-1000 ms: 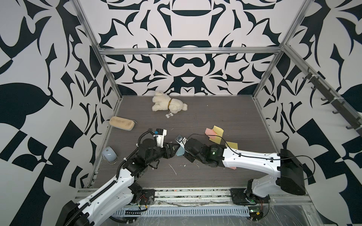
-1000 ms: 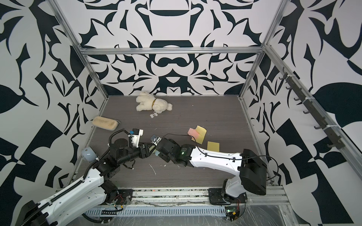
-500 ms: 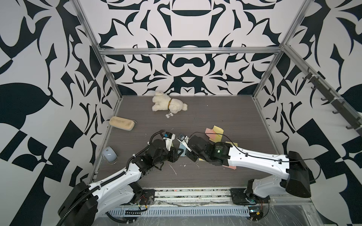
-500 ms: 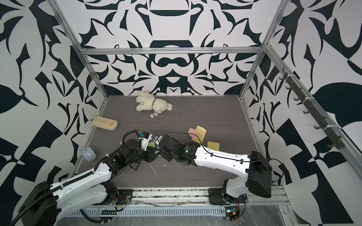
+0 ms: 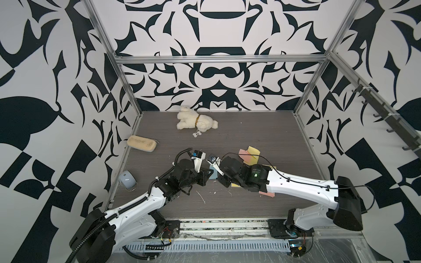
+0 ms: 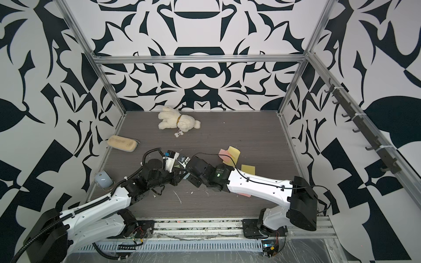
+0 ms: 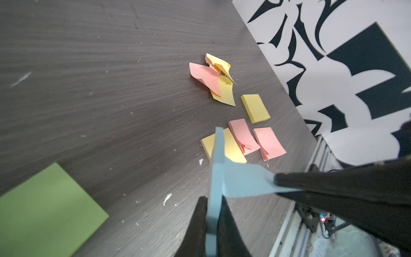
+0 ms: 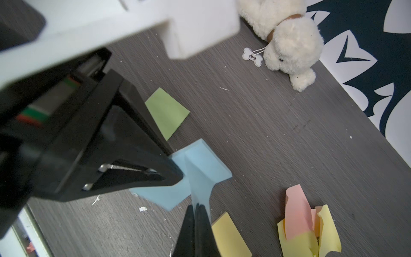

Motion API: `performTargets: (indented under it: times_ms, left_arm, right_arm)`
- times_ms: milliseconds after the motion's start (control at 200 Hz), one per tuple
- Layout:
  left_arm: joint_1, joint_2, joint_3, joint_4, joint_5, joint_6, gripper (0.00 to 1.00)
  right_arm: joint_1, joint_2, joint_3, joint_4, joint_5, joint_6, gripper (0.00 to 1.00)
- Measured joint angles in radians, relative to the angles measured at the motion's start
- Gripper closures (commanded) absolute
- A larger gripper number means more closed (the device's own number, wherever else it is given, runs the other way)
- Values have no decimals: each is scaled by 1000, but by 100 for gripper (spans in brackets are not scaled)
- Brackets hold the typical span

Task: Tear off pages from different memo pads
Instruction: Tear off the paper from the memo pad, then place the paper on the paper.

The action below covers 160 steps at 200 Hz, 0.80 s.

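Observation:
My right gripper is going to release the blue page on the curled yellow pages (image 5: 256, 157) (image 8: 325, 251), over their edge away from the pink page.
My left gripper (image 7: 213, 200) is shut edge-on on the blue memo pad (image 7: 216, 160). My right gripper (image 8: 196, 205) is shut on a blue page (image 8: 198, 184) still joined to that pad (image 8: 164, 193); the page (image 7: 246, 180) stretches between the two grippers. In both top views the grippers (image 5: 208, 175) (image 5: 217, 176) meet tip to tip at the table's middle front. A green pad (image 7: 44, 211) lies flat beside them. Yellow (image 7: 255, 108) and pink (image 7: 269, 142) pads lie toward the right wall. Curled pink and yellow loose pages (image 7: 213, 80) lie further back.
A white plush dog (image 5: 197, 120) lies at the back of the table. A tan oblong block (image 5: 141, 143) sits by the left wall, and a pale blue-grey mouse-shaped object (image 5: 127, 180) sits at the front left. Patterned walls close three sides.
My left arm has swung right to the blue pad and its jaws have closed on it. My right gripper has stayed shut on the blue paper, shifting slightly right.

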Motion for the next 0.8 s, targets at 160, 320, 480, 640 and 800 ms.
performTargets:
  times_ms: [160, 320, 480, 640, 800]
  left_arm:
    - [-2, 26, 0, 18, 8, -11, 100]
    - [-2, 56, 0, 42, 15, -27, 100]
    - [-1, 150, 3, 38, 36, -68, 100]
    - [-1, 314, 69, 45, 87, -121, 100]
    - [-1, 439, 166, 51, 121, -149, 100]
  right_arm:
    - [-73, -27, -4, 0, -12, 5, 100]
    - [-235, -83, -29, -5, -34, 16, 100]
    - [-431, -80, -31, -23, 26, 34, 100]
    - [-594, 21, -31, -40, 111, 62, 100]
    - [-660, 177, -31, -43, 131, 77, 98]
